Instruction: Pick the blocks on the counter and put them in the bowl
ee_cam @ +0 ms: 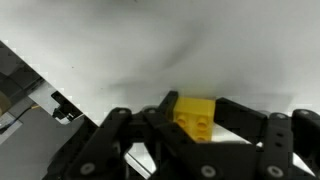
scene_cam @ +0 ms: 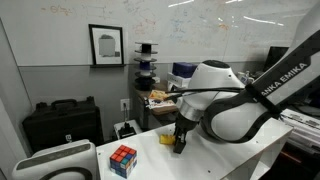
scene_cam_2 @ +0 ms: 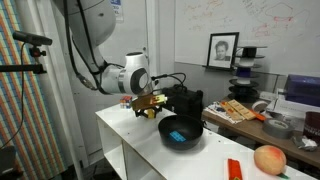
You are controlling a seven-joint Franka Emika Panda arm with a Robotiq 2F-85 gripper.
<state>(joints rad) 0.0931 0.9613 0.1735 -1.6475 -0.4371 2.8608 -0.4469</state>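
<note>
The yellow block will be released from above the black bowl (scene_cam: 222,125) and will drop in beside the blue block. The yellow block is now just above the white counter.
My gripper (ee_cam: 193,125) is shut on the yellow block (ee_cam: 194,114), which sits between the two black fingers just above the white counter (ee_cam: 150,50). In both exterior views the gripper (scene_cam: 180,142) (scene_cam_2: 150,106) hangs low over the counter (scene_cam_2: 125,135), with the black bowl (scene_cam_2: 197,127) seen near it only in the second. A blue block (scene_cam_2: 177,133) lies inside the bowl. A red block (scene_cam_2: 234,168) lies on the counter near its front edge. The green block is only partly in view, next to the red block at the lower edge of the second exterior view.
A peach (scene_cam_2: 268,158) rests on the counter beyond the red block. A multicoloured puzzle cube (scene_cam: 123,160) stands on the counter near a white device (scene_cam: 55,160). A black case (scene_cam: 62,122) and cluttered shelves stand behind.
</note>
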